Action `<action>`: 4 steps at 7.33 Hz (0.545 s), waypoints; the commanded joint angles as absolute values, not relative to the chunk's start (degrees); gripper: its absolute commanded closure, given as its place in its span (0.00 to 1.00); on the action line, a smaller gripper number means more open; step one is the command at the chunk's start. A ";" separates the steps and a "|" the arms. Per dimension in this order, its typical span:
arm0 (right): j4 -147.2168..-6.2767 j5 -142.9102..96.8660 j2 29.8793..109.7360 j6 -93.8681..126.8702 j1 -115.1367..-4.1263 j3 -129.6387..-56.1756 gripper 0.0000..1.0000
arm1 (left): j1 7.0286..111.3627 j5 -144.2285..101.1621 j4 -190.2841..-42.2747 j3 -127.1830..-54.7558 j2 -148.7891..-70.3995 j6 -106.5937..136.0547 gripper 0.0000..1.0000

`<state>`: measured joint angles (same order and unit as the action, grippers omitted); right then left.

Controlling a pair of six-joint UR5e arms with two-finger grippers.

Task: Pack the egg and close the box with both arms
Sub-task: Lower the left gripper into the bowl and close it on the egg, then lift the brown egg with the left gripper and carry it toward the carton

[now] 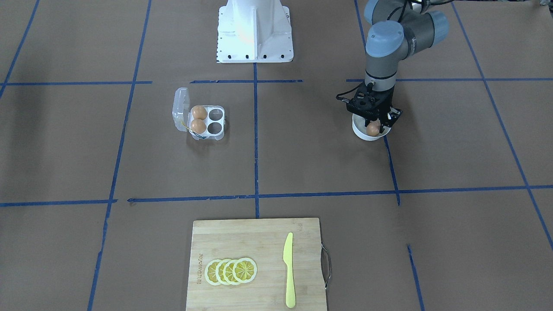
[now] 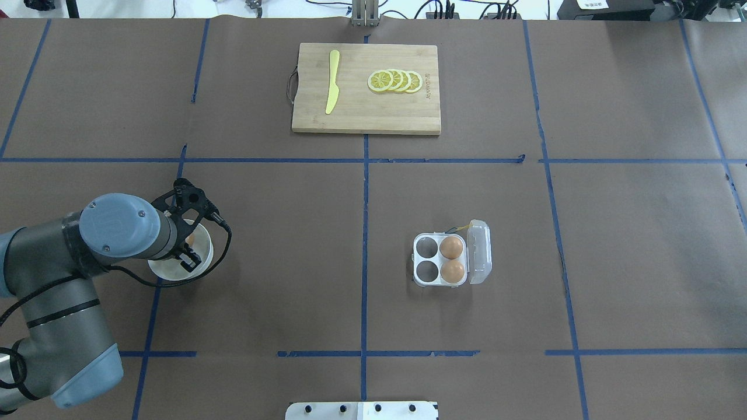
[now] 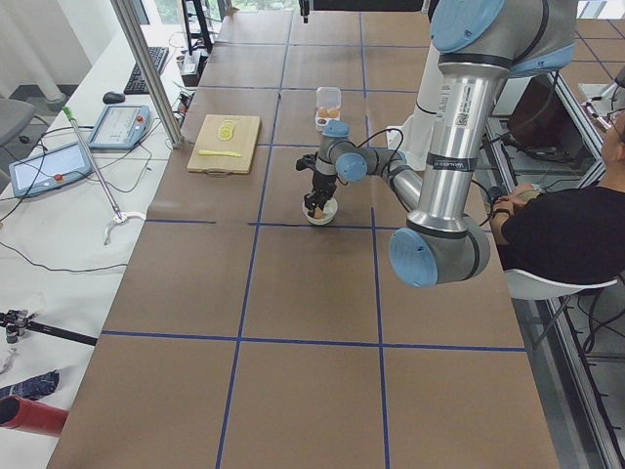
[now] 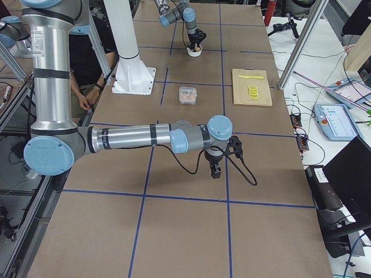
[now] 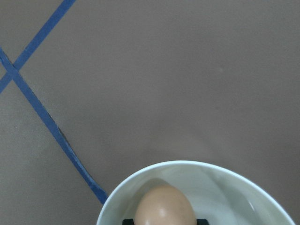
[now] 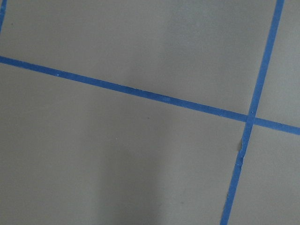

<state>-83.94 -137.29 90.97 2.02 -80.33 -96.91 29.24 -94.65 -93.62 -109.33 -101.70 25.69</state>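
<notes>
The robot's left gripper needs to release the orange-brown egg in the clear box's bare hole nearer the white pedestal [image 1: 215, 112].
My left gripper [image 1: 374, 126] reaches down into a round white bowl [image 1: 360, 131] and is shut on the orange-brown egg [image 1: 373, 128]. The left wrist view shows the egg [image 5: 165, 206] between the two black pads, low in the bowl [image 5: 225, 180]. The clear box [image 1: 219, 134] lies open near the table's middle, its lid [image 1: 180, 108] folded back. Two brown eggs [image 1: 198, 112] fill the holes next to the lid, and the other two holes are bare. My right gripper [image 4: 215, 172] hangs over bare table far from the box; I cannot tell whether it is open or shut.
A wooden cutting board [image 1: 255, 242] with lemon slices [image 1: 231, 271] and a yellow knife [image 1: 288, 270] lies at the table's front edge. The white pedestal [image 1: 255, 32] stands at the robot's side. A seated person [image 3: 557, 225] is beside the table.
</notes>
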 commanded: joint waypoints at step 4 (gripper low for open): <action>-83.85 -137.20 90.97 1.93 -80.33 -96.94 0.00 | 29.88 -96.84 -84.64 -115.32 -106.94 26.01 1.00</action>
<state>-83.88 -137.27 90.97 2.01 -80.33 -96.94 29.84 -95.46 -85.90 -114.95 -104.08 25.78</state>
